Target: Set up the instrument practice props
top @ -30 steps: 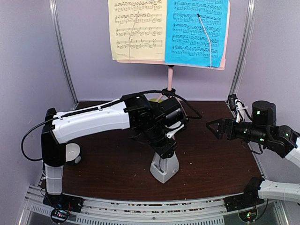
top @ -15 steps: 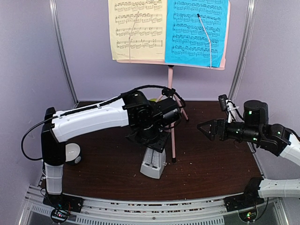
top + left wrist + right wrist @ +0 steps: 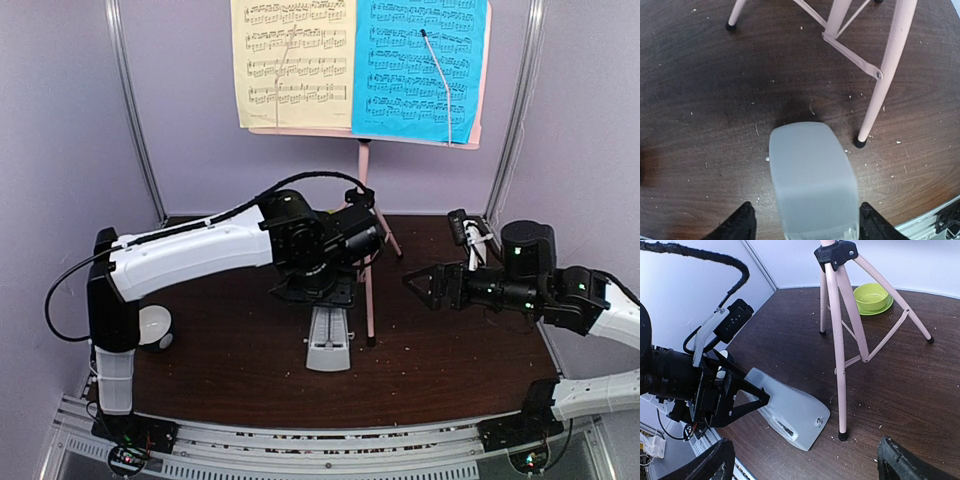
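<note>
My right gripper will move to the white-grey metronome next, and there it needs to close across its body (image 3: 329,330) (image 3: 799,412) beside the small side knobs.
The pink music stand (image 3: 366,200) stands at the back centre, with a yellow page (image 3: 290,60) and a blue page (image 3: 415,65) on its panel. The white-grey metronome (image 3: 328,342) rests on the table just left of the stand's front leg (image 3: 370,300). It also shows in the left wrist view (image 3: 810,175) and the right wrist view (image 3: 790,410). My left gripper (image 3: 325,292) is over its narrow end with the fingers apart. A strip of table shows beside one finger (image 3: 745,222). My right gripper (image 3: 415,283) hovers open and empty right of the stand.
A green bowl on a saucer (image 3: 872,297) sits behind the stand's legs. A small dark bowl, white inside (image 3: 155,325), sits by the left arm's base. The stand's feet (image 3: 859,142) spread beside and behind the metronome. The metal front rail (image 3: 300,440) runs along the near edge.
My left gripper moved the metronome left and set it down, straighter, beside the stand's leg. My right gripper moved left toward the centre, still open.
</note>
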Controlling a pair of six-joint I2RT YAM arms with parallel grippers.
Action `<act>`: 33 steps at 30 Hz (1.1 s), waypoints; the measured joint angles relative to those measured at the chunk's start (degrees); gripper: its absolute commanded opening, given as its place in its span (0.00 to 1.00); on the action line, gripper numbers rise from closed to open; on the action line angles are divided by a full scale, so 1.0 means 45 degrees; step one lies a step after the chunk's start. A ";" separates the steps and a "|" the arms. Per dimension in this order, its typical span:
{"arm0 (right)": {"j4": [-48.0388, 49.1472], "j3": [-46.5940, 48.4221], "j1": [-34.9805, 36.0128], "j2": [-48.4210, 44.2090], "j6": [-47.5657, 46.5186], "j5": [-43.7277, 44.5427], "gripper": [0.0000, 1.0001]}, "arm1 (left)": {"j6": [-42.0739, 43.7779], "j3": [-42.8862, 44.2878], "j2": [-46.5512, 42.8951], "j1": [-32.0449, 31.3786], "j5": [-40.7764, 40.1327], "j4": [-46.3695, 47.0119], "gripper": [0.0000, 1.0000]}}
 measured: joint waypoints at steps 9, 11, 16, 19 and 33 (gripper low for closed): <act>-0.0199 0.0340 0.1447 0.0476 0.1035 0.2424 1.00 | -0.0019 -0.0398 -0.0709 0.0078 -0.0403 0.0821 0.98; -0.0379 0.0680 0.1734 0.0767 0.1462 0.3075 1.00 | 0.0461 -0.1205 -0.1666 0.0155 -0.0437 0.1341 0.98; -0.0967 0.1996 0.2603 0.2200 0.3147 0.4969 1.00 | 0.1914 -0.4896 -0.6028 0.1501 0.0471 0.3424 0.98; -0.1535 0.3497 0.3594 0.3837 0.4177 0.6363 1.00 | 0.2341 -0.7057 -0.8510 0.2735 0.0544 0.4775 0.98; -0.3832 0.9185 0.5183 1.0831 0.6635 0.7893 1.00 | 0.3293 -1.1725 -1.1992 0.4435 0.1350 0.5527 0.98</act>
